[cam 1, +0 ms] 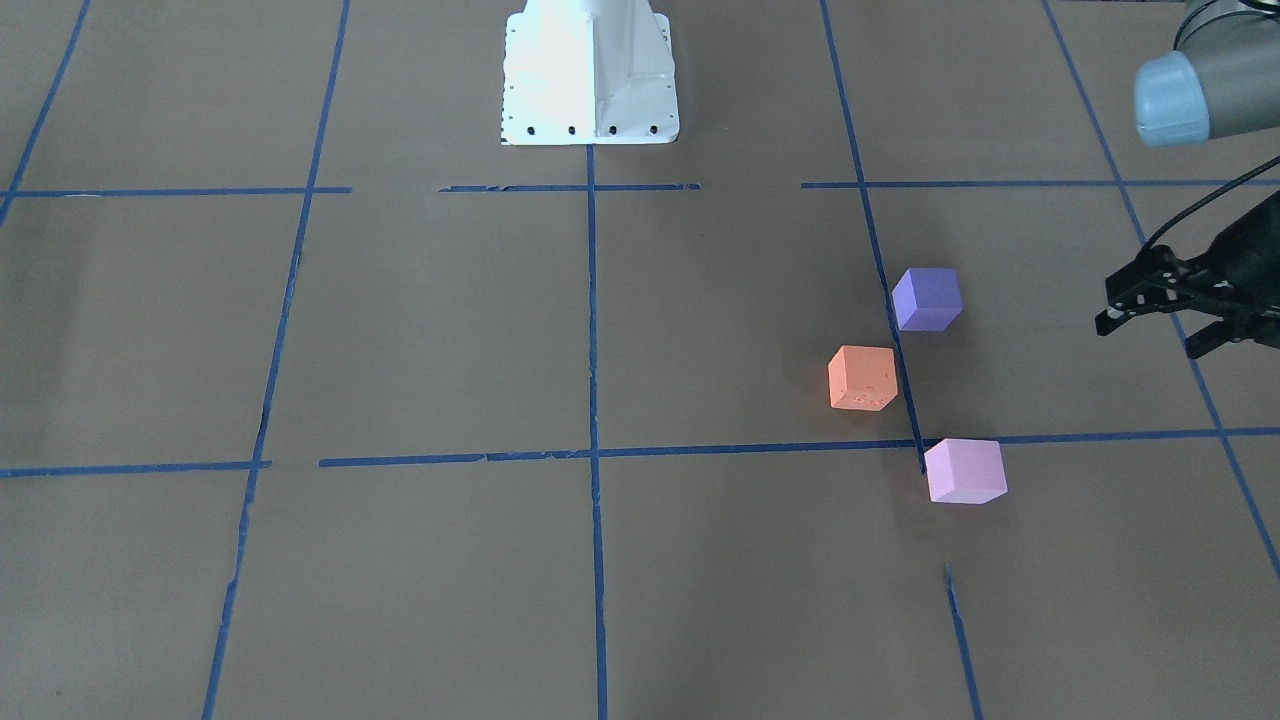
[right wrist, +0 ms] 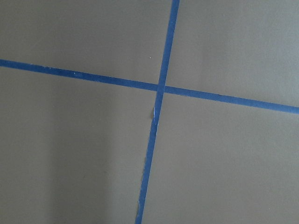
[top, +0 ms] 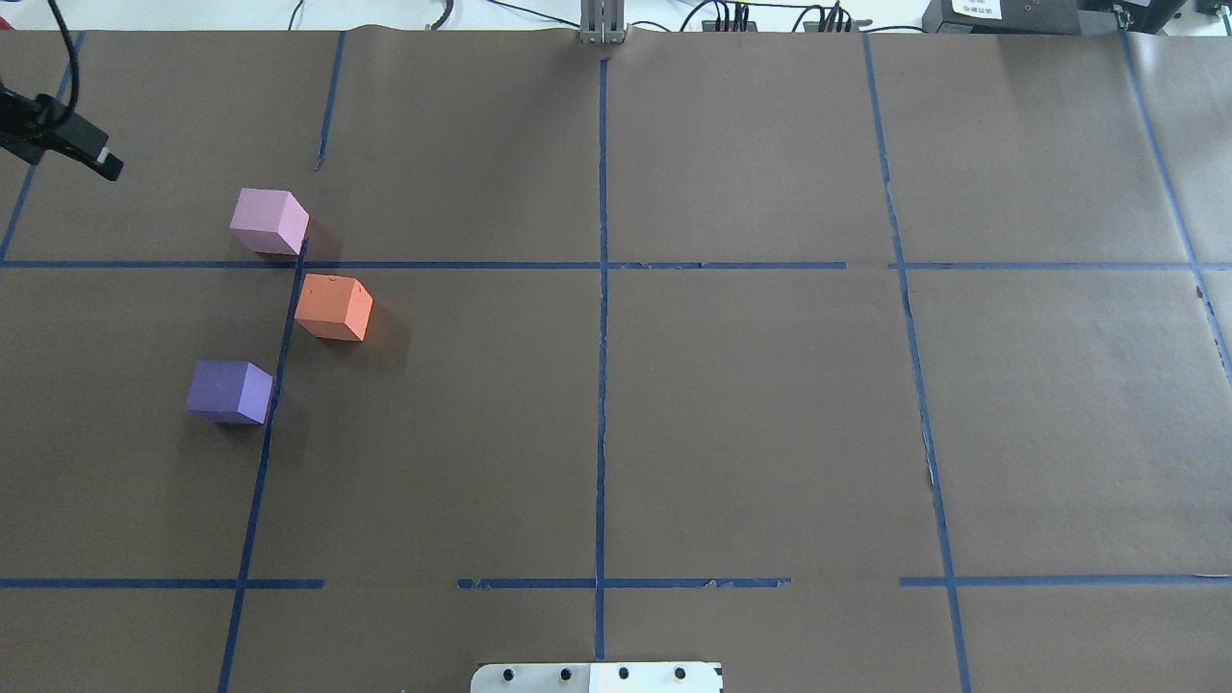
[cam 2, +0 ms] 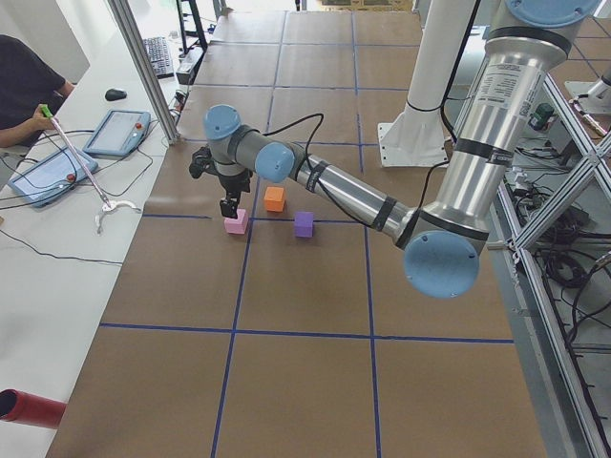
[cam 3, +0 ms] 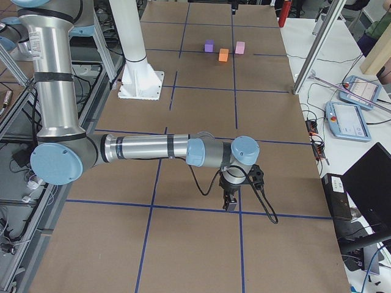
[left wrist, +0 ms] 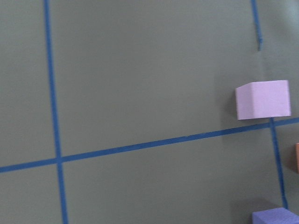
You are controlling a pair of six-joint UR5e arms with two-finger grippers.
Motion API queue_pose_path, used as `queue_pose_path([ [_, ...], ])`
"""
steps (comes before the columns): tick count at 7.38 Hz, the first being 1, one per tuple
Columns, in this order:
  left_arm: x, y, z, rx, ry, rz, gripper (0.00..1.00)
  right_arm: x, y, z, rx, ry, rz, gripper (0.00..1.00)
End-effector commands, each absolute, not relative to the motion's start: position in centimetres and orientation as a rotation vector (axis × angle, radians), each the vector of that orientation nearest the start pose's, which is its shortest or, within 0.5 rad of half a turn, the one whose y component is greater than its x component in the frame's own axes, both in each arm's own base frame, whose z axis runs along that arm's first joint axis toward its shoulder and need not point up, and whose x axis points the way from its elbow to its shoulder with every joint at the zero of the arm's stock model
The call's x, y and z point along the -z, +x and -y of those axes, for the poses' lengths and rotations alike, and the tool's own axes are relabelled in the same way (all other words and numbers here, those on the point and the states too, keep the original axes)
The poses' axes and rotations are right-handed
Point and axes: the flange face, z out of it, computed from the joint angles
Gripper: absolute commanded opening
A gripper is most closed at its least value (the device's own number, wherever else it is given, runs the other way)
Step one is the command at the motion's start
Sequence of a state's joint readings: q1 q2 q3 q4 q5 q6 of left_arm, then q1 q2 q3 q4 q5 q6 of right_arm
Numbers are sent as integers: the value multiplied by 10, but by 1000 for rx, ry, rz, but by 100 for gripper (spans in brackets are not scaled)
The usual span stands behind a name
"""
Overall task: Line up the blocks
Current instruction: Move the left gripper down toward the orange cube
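Observation:
I need to close my left gripper on the sides of the orange cube (cam 1: 864, 377) (left wrist: 297, 158), because it is out of line with the violet-blue and pink cubes.
Three cubes lie close together on the brown paper on my left side: violet-blue (cam 1: 927, 299), orange (cam 1: 862, 378) and pale pink (cam 1: 964, 470). In the overhead view, pink (top: 269, 221) is farthest, orange (top: 334, 308) sits a little to the right, and violet-blue (top: 229, 392) is nearest. They form a bent row and do not touch. My left gripper (cam 1: 1150, 335) hovers open and empty, to the left of and beyond the pink cube. Its wrist view shows the pink cube (left wrist: 262, 100). My right gripper (cam 3: 231, 204) hangs over bare paper far from the cubes. I cannot tell whether it is open.
Blue tape lines (top: 602, 385) split the paper into squares. The white robot base (cam 1: 590, 80) stands at the table's near middle. A metal post (top: 602, 29) stands at the far edge. An operators' bench with tablets (cam 2: 115, 134) runs along the far side.

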State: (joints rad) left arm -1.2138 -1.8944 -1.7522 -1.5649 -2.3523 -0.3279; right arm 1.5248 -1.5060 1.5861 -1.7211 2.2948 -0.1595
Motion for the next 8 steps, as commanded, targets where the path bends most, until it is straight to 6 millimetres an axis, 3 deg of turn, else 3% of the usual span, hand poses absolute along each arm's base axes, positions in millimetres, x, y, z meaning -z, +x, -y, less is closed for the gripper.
queue_pose_path([
  [1, -358, 237, 571, -226, 169, -899, 100, -637, 44, 515, 171, -26, 727, 100],
  [2, -361, 282, 557, -226, 141, -906, 100, -637, 44, 515, 171, -26, 727, 100],
  [5, -363, 346, 550, -115, 91, -980, 100, -637, 44, 515, 171, -26, 727, 100],
  [8, -381, 372, 546, -44, 92, -896, 100, -637, 44, 515, 171, -26, 727, 100],
])
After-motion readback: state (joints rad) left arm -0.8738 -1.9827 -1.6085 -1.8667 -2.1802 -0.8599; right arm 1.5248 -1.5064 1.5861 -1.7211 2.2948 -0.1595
